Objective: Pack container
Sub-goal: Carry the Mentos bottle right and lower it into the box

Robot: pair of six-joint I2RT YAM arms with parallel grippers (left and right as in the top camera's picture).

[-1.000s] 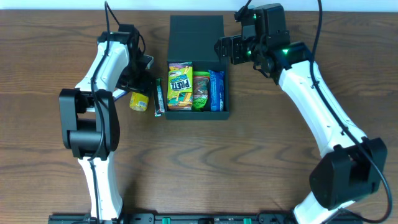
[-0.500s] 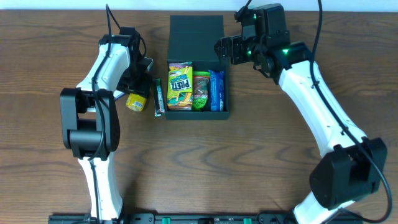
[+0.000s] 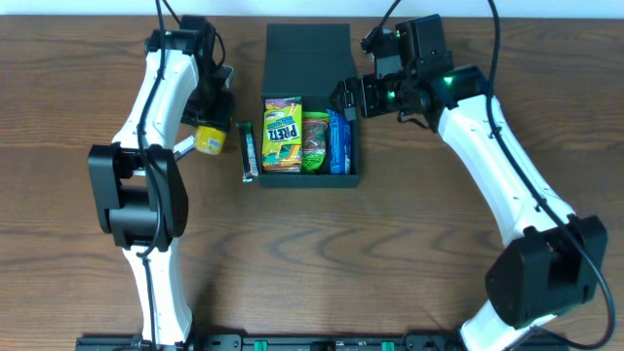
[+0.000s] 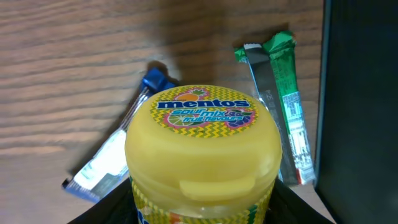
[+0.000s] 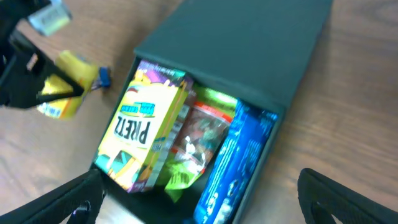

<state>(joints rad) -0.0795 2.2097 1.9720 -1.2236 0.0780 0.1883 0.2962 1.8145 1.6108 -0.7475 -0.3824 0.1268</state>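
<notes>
The robot's left gripper should release the yellow Mentos tub on the green-red packet's near end [image 3: 322, 158], next to the blue packet.
The dark teal container [image 3: 310, 180] stands open at the table's middle, its lid [image 3: 307, 44] laid back. Inside lie a yellow Pretz box [image 3: 282, 134], a green-red packet [image 3: 315, 141] and a blue packet [image 3: 338, 141]. My left gripper [image 3: 211, 127] is shut on a yellow Mentos tub [image 3: 209, 140], held left of the container. In the left wrist view the tub [image 4: 202, 137] fills the space between the jaws [image 4: 202, 208]. My right gripper [image 3: 353, 95] is open and empty above the container's back right; its view shows the container [image 5: 249, 43] between its fingers [image 5: 205, 199].
A green snack bar [image 3: 249, 153] lies on the table against the container's left wall; it also shows in the left wrist view [image 4: 283, 106]. A small blue-and-white sachet [image 3: 183, 146] lies under the tub, seen in the left wrist view [image 4: 109, 158]. The container's wall [image 4: 360, 93] is on the right.
My left gripper has lifted the Mentos tub and moved it toward the back, uncovering the sachet. My right gripper has moved forward and left over the container's back right corner.
</notes>
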